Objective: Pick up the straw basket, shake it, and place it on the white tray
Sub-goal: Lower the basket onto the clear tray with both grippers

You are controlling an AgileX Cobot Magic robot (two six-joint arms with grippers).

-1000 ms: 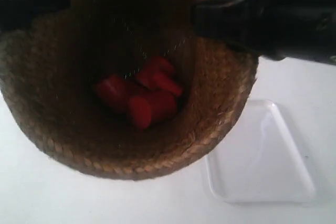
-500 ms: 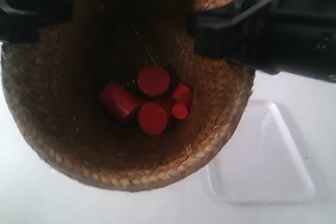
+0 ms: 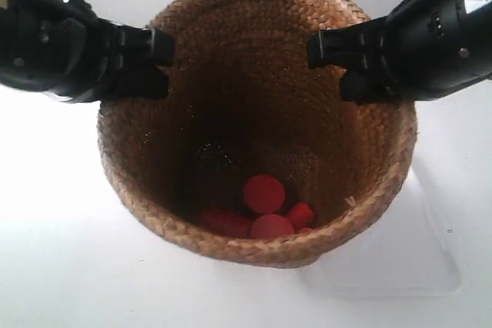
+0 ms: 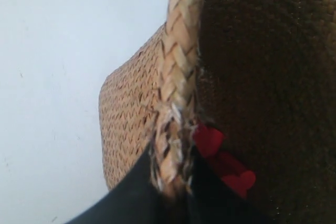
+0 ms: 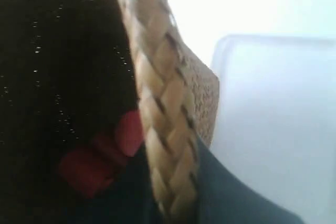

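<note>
Next, I set the straw basket upright on the middle of the white tray (image 3: 381,234) with my right gripper.
The straw basket (image 3: 254,113) hangs in the middle of the exterior view, held up by both arms, its dark inside open to the camera. Several red cylinders (image 3: 264,193) lie at its bottom. The left gripper (image 4: 170,182) is shut on the braided rim (image 4: 178,93), one finger outside and one inside. On the opposite side the right gripper (image 5: 176,187) pinches the rim (image 5: 157,77) the same way. The white tray (image 3: 430,251) lies on the table below, partly covered by the basket; the right wrist view also shows the tray (image 5: 273,108).
A white tabletop (image 3: 54,266) spreads under and around the basket. The black arm at the exterior view's left (image 3: 61,51) and the one at its right (image 3: 430,36) reach in from the upper corners.
The basket has dropped away from the camera and shifted right, over the tray. The red cylinders have tumbled towards the near wall. Both grippers keep hold of the rim.
</note>
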